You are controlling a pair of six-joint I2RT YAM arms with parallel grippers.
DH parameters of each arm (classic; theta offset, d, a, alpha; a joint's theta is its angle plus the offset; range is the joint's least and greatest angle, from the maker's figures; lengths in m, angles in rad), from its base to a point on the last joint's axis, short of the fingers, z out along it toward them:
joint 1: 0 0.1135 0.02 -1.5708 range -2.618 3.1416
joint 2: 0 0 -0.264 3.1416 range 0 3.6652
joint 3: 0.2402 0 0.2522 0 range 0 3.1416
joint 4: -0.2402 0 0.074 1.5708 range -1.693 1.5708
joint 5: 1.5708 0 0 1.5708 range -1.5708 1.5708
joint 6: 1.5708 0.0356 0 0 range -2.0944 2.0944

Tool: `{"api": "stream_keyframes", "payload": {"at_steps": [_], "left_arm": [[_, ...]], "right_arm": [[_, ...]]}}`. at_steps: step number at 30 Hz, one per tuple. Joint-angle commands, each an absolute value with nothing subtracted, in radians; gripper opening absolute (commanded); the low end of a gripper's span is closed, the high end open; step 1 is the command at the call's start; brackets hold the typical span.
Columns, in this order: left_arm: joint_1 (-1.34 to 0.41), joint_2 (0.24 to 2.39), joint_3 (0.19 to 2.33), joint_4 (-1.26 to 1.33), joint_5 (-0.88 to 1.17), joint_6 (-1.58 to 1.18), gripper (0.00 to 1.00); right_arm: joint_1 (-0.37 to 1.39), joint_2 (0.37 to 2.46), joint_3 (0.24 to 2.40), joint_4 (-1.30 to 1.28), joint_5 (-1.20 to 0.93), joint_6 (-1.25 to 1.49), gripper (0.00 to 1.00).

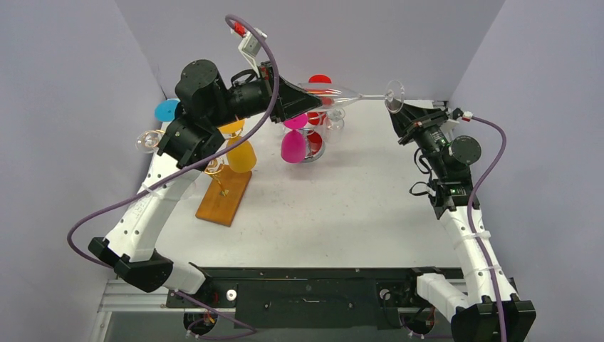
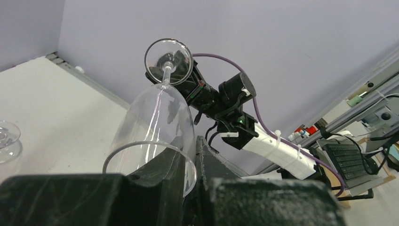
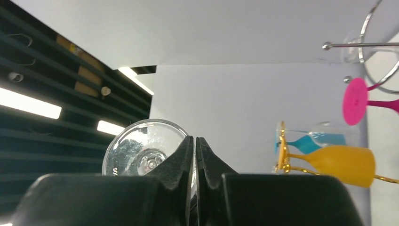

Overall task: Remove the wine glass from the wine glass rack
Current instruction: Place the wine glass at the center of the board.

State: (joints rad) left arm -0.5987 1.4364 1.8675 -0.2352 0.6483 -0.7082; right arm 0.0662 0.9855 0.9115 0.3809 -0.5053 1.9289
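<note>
The clear wine glass, now sideways above the chrome rack, will be let go by my left gripper on the bare middle of the white table (image 1: 355, 192), to the right of the chrome rack and nearer to me.
A clear wine glass (image 1: 331, 91) lies sideways in the air at the back of the table, held at both ends. My left gripper (image 1: 303, 100) is shut on the bowl's rim, with one finger inside the bowl (image 2: 157, 117) and one outside; its tips meet at the glass wall (image 2: 195, 141). My right gripper (image 1: 394, 108) is shut on the edge of the round foot (image 3: 141, 150), fingertips pinched together (image 3: 195, 139). The glass hangs just above a chrome wire wine glass rack (image 1: 313, 139) that carries pink and red glasses.
A wooden-based rack with a gold frame (image 1: 224, 196) stands at the left, holding a yellow glass (image 1: 242, 157), a blue one (image 1: 167, 110) and a clear one (image 1: 146, 139). A pink glass (image 1: 293, 146) hangs on the chrome rack. Purple-grey walls close in on three sides.
</note>
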Motion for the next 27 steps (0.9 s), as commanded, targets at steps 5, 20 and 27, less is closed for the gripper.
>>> {"api": "stream_keyframes", "payload": {"at_steps": [5,20,27], "left_arm": [[-0.672,1.452,1.979,-0.444,0.438,-0.568,0.00],[-0.771,1.514,2.015,-0.583,0.260,-0.531,0.00],[-0.875,1.635,2.188,-0.826,0.099,-0.449,0.00]], "right_arm": [[0.052,0.922,1.001,0.144,-0.514,1.710,0.00],[0.046,0.851,1.047,-0.280,-0.377,1.335,0.01],[0.047,0.864,1.172,-0.544,-0.209,1.088,0.01]]}}
